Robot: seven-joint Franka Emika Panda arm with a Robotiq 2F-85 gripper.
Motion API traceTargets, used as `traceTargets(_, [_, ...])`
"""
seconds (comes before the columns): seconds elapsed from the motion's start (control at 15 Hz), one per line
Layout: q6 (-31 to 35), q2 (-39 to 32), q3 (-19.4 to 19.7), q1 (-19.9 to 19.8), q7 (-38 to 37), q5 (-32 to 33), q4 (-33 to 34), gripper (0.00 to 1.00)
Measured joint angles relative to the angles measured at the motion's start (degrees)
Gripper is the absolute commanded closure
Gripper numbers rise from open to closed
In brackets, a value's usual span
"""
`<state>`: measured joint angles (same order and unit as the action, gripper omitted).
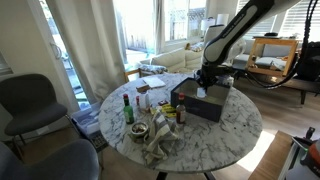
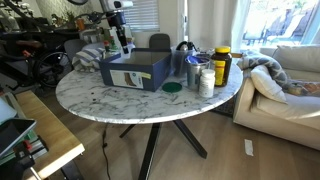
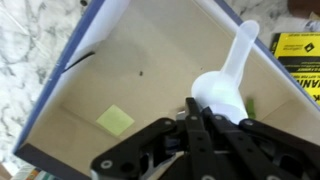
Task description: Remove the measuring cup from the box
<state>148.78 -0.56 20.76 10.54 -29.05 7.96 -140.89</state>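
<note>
My gripper should release the white measuring cup on the bare marble (image 1: pixel 221 143) in front of the dark box. The cup is now above that box.
The white plastic measuring cup (image 3: pixel 222 85) hangs from my gripper above the large dark box (image 3: pixel 52 92), its handle pointing toward the near side of the table in exterior view 1. The box stands on the round marble table in both exterior views (image 1: pixel 200 104) (image 2: pixel 135 72). In the wrist view my gripper (image 3: pixel 203 108) holds the cup over the box, its fingers drawn close together at the rim of the cup's bowl. In the exterior views the gripper (image 1: pixel 205 86) (image 2: pixel 122 45) sits above the box's open top, and the cup hangs below the gripper's fingers.
A green note (image 3: pixel 115 120) lies on the box floor. Beside the box stand a green bottle (image 1: pixel 127 110), jars (image 2: pixel 221 65), a white bottle (image 2: pixel 205 80) and a green lid (image 2: pixel 172 88). A crumpled cloth (image 1: pixel 160 145) lies near the table edge. A grey chair (image 1: pixel 25 100) stands by.
</note>
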Motion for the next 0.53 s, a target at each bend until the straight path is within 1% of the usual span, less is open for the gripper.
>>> traceTargets(0.07, [-0.23,1.93,-0.27,-1.21,-4.51,4.14,-1.02,0.99])
traceTargets(0.13, [-1.02,3.68,-1.99,-3.79,-8.85,8.31,-1.46,0.99])
traceTargets(0.27, [-4.62,7.64,-6.96,-7.8,-16.45,15.55,-2.24,0.99])
traceTargets(0.33, [-6.22,9.89,-10.22,-8.67,-18.37,16.87,-3.07,0.99])
traceTargets(0.4, [-7.46,11.98,-13.48,-8.73,-18.4,16.52,-4.07,0.99])
traceTargets(0.53, [-8.97,14.98,-18.81,-7.57,-14.59,11.83,-5.53,0.99])
